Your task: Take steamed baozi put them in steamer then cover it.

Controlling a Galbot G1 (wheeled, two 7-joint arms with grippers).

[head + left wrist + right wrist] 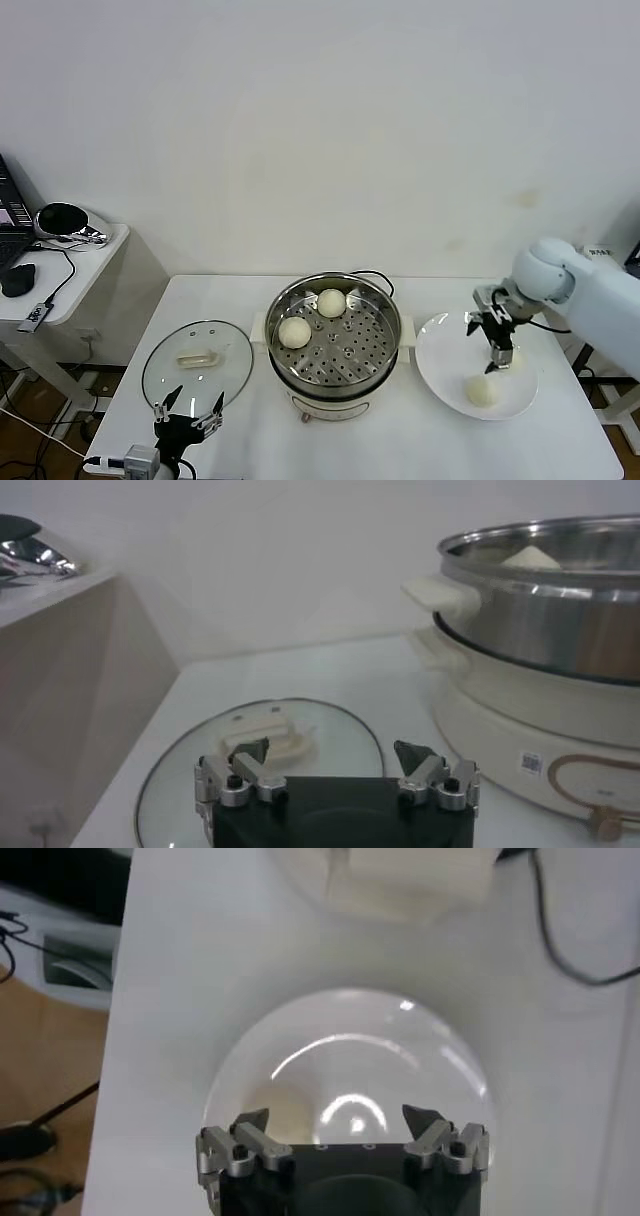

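Note:
I will bring my right gripper closed on the sides of the baozi (481, 390) (280, 1114) that is nearest to the front edge of the table on the white plate.
The steamer (335, 345) stands mid-table, with two baozi (331, 302) (294, 332) on its perforated floor. Two more baozi (481, 390) lie on the white plate (440, 350) to the right. My right gripper (497, 356) hangs open and empty just above the plate, behind the nearer baozi. In the right wrist view the right gripper (336, 1130) is over the plate (350, 1038). The glass cover (197, 362) lies flat to the left of the steamer. My left gripper (187, 420) is open and empty at the cover's near edge. The left wrist view shows the left gripper (335, 765), the cover (330, 730) and the steamer (560, 610).
A low side table (60, 270) with a laptop, a mouse and a shiny round object stands at far left. A black cable (372, 274) runs behind the steamer. The table's front edge lies close to my left gripper.

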